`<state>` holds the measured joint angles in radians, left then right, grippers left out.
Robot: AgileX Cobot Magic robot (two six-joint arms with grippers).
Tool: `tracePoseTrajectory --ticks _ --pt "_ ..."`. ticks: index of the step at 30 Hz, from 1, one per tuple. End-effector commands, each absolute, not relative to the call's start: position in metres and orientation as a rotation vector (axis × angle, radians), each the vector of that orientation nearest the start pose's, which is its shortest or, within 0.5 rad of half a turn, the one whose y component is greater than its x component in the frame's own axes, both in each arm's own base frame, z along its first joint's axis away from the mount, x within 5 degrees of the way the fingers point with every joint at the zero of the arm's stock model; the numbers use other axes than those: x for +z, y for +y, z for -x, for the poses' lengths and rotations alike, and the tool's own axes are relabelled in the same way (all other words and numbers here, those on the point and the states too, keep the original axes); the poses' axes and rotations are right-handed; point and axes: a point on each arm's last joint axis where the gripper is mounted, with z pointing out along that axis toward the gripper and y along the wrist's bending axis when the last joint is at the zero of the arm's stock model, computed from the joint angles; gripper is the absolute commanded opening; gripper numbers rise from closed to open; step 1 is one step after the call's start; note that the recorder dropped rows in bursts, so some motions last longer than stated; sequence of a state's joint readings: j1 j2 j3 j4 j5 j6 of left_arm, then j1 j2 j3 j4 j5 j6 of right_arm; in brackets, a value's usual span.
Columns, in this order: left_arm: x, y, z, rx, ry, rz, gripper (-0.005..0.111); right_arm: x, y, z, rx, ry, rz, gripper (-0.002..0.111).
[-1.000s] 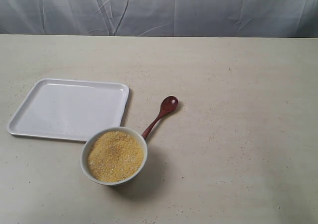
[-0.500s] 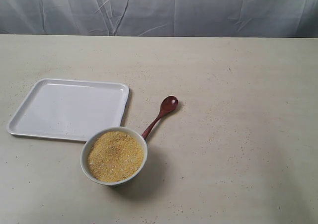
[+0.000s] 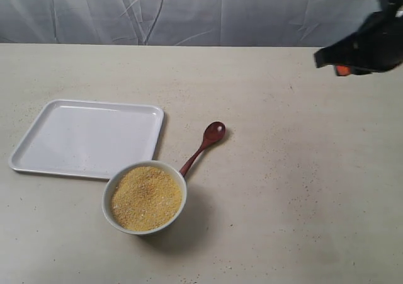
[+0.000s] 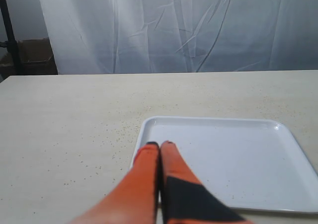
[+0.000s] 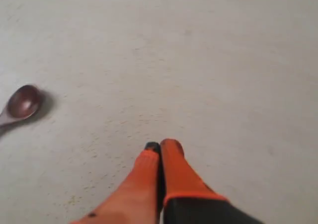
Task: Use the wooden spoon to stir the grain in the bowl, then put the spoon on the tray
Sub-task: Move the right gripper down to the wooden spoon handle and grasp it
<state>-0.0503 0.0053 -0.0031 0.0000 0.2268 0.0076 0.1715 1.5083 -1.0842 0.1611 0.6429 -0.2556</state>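
The wooden spoon's handle (image 3: pixel 198 154), between the spoon's head and the white bowl, is the next place my right gripper needs to go to, and it should close there.
A white bowl (image 3: pixel 113 186) heaped with golden grain (image 3: pixel 146 197) stands near the table's front. The dark wooden spoon (image 3: pixel 204 143) lies on the table, its handle end against the bowl's rim and its head (image 5: pixel 23 102) pointing away. The white tray (image 3: pixel 88 137) lies flat to the left of the spoon, also seen as the tray (image 4: pixel 233 154) in the left wrist view. My right gripper (image 5: pixel 162 145) is shut and empty above bare table, and its arm (image 3: pixel 365 45) shows at the upper right. My left gripper (image 4: pixel 159 144) is shut and empty in the air, short of the tray.
Fine grain specks are scattered over the beige table (image 3: pixel 302 170). A wrinkled pale curtain (image 3: pixel 201 13) hangs along the table's far edge.
The right arm has come into the exterior view at the upper right; before, no arm showed there. Bowl, spoon and tray have not moved.
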Motion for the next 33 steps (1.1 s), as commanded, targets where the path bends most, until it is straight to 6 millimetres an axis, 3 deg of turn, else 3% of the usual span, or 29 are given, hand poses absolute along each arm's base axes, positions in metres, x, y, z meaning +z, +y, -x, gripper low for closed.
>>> tracePoseTrajectory --ticks 1,6,11,21,28,33 --pt "0.194 -0.003 -0.056 -0.032 1.699 -0.05 0.0 0.257 0.128 -0.338 0.228 2.43 1.123 -0.001" --pt "0.194 -0.003 -0.056 -0.032 1.699 -0.05 0.0 0.228 0.179 -0.351 0.278 2.014 1.929 -0.001" --pt "0.194 -0.003 -0.056 -0.032 1.699 -0.05 0.0 0.195 0.211 -0.347 0.318 1.67 2.281 -0.001" --pt "0.194 -0.003 -0.056 -0.032 1.699 -0.05 0.0 0.154 0.251 -0.337 0.263 1.394 2.469 0.001" --pt "0.194 -0.003 -0.056 -0.032 1.699 -0.05 0.0 0.135 0.266 -0.335 0.158 1.307 2.528 0.034" --pt "0.194 -0.003 -0.056 -0.032 1.699 -0.05 0.0 0.12 0.267 -0.34 0.103 1.297 2.535 0.033"
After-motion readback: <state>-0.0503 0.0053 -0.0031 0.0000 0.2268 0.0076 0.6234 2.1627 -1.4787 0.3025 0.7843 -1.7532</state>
